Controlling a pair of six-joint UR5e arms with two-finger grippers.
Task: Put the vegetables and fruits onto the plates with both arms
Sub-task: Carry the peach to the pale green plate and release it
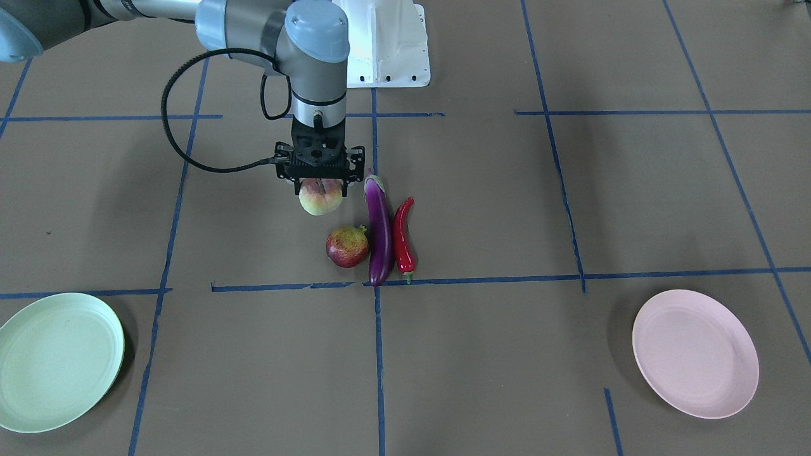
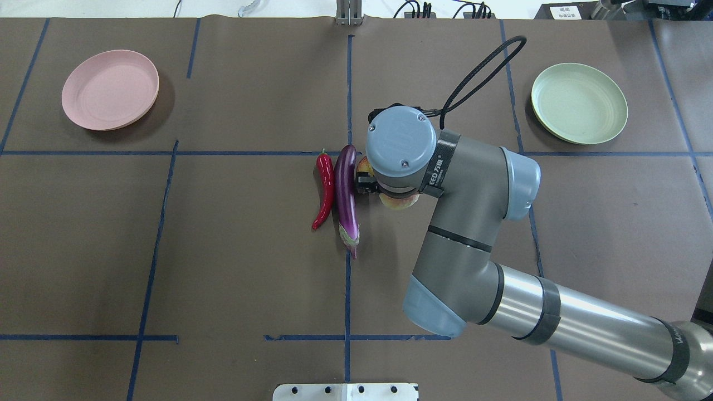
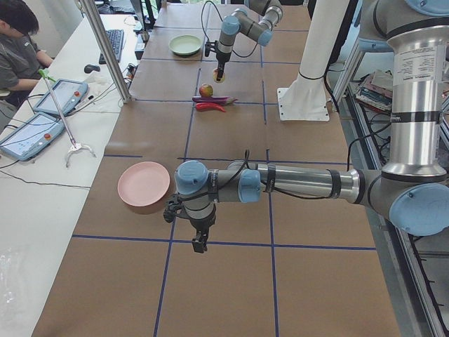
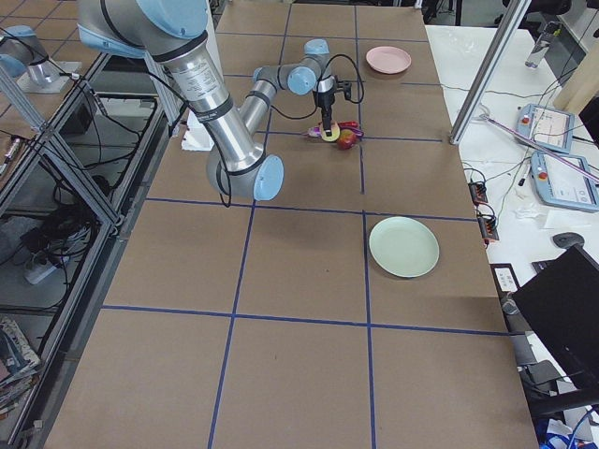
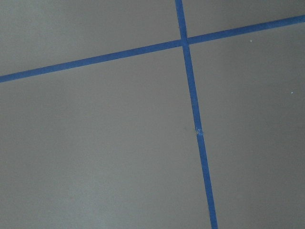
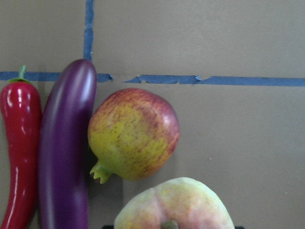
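Note:
The robot's right gripper will release the peach on the pale green plate (image 1: 40,342), between the plate's middle and its rim on the robot's side.
My right gripper (image 1: 321,187) points down with its fingers shut on the sides of the pale yellow-pink peach (image 1: 321,199), lifted clear of the table. The peach fills the bottom of the right wrist view (image 6: 174,205). Just beyond it lie the dark-red pomegranate (image 1: 346,247), the purple eggplant (image 1: 379,234) and the red chili (image 1: 402,237), side by side and touching. The pale green plate (image 1: 57,361) and the pale pink plate (image 1: 695,353) are both bare, at opposite ends. My left gripper (image 3: 200,243) hangs over bare table near the pink plate (image 3: 144,184); I cannot tell whether it is open.
Blue tape lines (image 1: 378,354) divide the brown table cover. The white base block (image 1: 386,44) stands at the robot's edge. The right arm's black cable (image 1: 174,120) loops beside the wrist. An operator (image 3: 17,35) sits at a side table with tablets.

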